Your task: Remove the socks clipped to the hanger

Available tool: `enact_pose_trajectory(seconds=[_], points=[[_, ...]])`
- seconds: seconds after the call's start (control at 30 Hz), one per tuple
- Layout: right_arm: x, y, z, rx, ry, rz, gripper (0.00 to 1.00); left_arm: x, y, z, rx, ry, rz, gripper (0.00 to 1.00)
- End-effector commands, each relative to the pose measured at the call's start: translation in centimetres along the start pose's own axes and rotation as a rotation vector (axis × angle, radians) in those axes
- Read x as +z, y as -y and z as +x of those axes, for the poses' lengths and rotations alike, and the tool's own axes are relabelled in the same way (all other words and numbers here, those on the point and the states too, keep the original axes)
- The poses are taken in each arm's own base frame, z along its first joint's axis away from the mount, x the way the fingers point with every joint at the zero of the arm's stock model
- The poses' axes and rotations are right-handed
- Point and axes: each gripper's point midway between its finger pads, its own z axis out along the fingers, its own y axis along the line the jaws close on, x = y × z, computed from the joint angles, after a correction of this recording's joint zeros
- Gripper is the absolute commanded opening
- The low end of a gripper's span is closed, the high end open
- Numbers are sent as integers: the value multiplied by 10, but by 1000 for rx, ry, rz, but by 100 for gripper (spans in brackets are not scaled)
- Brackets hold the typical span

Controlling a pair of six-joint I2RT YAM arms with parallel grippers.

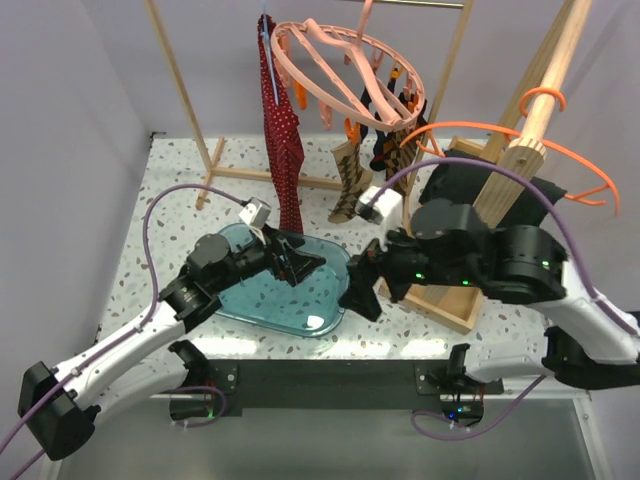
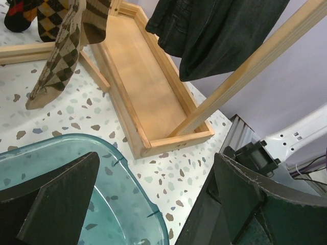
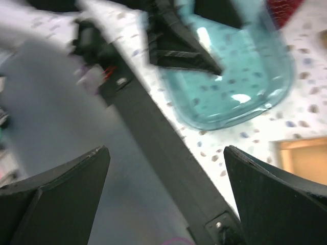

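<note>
The robot's left gripper will next move to the middle (image 1: 352, 184) (image 2: 64, 53) of the brown-and-tan checkered sock, between its clipped top and its toe, and close there.
The round salmon-pink hanger (image 1: 340, 70) hangs from the wooden rack at the back. A brown-and-tan checkered sock (image 1: 347, 185) and a dark sock with orange marks (image 1: 388, 150) hang clipped under it. My left gripper (image 1: 300, 262) is open and empty over the teal tray (image 1: 262, 312), below and left of the socks. My right gripper (image 1: 362, 285) is open and empty at the tray's right edge, pointing down and left. In the left wrist view the checkered sock (image 2: 56, 66) and the dark sock (image 2: 20, 10) hang at the top left, far from my gripper (image 2: 153, 204). The blurred right wrist view shows my gripper (image 3: 163, 199) open.
A long red white-dotted garment (image 1: 283, 140) hangs left of the socks. A black cloth (image 1: 470, 180) and a thin orange hanger (image 1: 560, 150) are on the right rack. The rack's wooden base frame (image 2: 148, 87) lies on the speckled table beside the tray (image 2: 102, 204).
</note>
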Motion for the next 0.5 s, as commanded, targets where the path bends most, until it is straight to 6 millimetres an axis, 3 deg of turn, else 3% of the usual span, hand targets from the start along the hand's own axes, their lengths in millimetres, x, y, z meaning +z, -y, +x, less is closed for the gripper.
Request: enact_pose_trajectory(seconds=[0.0,0.13,0.3,0.47], points=[[26,42,-42,20,152,314,98,-5,6,-14,1,52,2,98],[48,58,-58,2,170,462,99,-12,0,-14,-15,73,-38,95],[50,82,-80,69,294,675,99,-17,-7,-15,-49,112,-78,90],[64,93,-98,97,404,770,99,-21,-26,-11,-100,159,-158,84]])
